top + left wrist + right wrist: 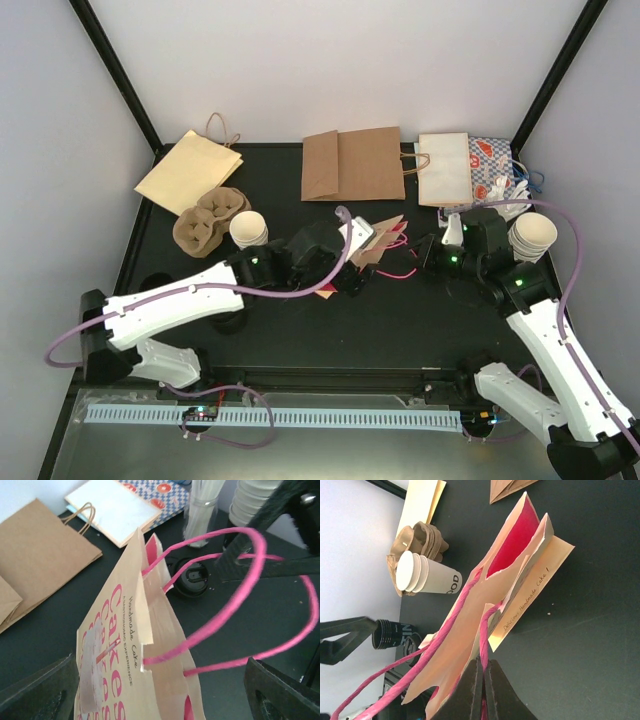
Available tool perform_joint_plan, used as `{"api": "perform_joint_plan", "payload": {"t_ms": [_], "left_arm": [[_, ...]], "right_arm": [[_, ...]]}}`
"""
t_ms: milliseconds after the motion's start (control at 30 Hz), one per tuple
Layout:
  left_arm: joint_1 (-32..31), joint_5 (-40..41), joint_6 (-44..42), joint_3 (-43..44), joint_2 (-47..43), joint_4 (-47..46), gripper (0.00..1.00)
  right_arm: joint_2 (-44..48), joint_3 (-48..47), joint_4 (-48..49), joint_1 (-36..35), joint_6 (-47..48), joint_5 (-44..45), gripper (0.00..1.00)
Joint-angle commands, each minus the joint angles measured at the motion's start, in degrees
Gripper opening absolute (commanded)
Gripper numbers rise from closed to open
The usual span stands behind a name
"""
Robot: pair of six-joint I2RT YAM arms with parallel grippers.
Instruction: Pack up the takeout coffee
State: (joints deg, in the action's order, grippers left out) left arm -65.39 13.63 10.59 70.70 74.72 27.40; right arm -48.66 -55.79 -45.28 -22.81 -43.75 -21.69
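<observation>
Next, my left gripper closes on the top edge (376,253) (151,676) of the lettered side of the cream paper bag, because the bag should be pulled open.
The takeout coffee (248,230) is a short stack of white paper cups with dark print beside the cup carrier, seen lying sideways in the right wrist view (432,576). A cream paper bag (378,240) with pink lettering, pink inside and pink handles stands mid-table. My left gripper (355,268) is open, its fingers (40,690) wide on either side of the bag's top (120,645) without touching it. My right gripper (425,252) is shut on one pink handle (490,630) just off the bag's mouth (515,555); in its own view the right gripper (483,662) pinches the cord.
Flat brown bags (350,165), a tan bag (190,170), a white bag (443,168) and a patterned bag (495,165) lie along the back. A pulp cup carrier (205,220) sits left. A tall cup stack (532,238), black lids (192,577) and a straw holder (200,510) stand right.
</observation>
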Motion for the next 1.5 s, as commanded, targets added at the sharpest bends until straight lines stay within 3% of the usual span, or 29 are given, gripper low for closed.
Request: {"api": "perform_joint_plan", "payload": {"t_ms": [0, 233, 433, 500, 733, 867, 1467], "left_arm": [[1.98, -0.28, 2.21, 6.25, 4.37, 7.95, 0.9], [4.56, -3.22, 2.93, 10.61, 10.06, 12.43, 0.84], [6.91, -3.46, 4.08, 15.45, 15.85, 17.16, 0.71], [7.75, -3.43, 4.58, 17.55, 17.48, 19.18, 0.63], [9.37, 1.85, 4.43, 24.41, 20.97, 26.64, 0.14], [9.57, 4.15, 2.42, 24.49, 18.98, 27.27, 0.02], [10.88, 13.95, -0.32, 22.88, 10.9, 30.85, 0.01]], "right_arm": [[0.17, -2.03, 1.31, -0.31, 0.83, -1.25, 0.01], [-0.3, -3.0, 0.95, -0.3, 1.3, -1.2, 0.02], [-0.3, -2.7, 1.15, -0.3, 1.03, -1.17, 0.02], [-0.08, -2.36, 0.99, -0.3, 1.13, -1.01, 0.02], [0.7, -1.68, -1.6, -0.31, 1.94, 1.15, 0.02], [1.4, -0.29, -3.5, -0.31, 2.95, 2.54, 0.03], [2.59, 8.85, -6.62, -0.31, 7.28, 7.14, 0.07]]}}
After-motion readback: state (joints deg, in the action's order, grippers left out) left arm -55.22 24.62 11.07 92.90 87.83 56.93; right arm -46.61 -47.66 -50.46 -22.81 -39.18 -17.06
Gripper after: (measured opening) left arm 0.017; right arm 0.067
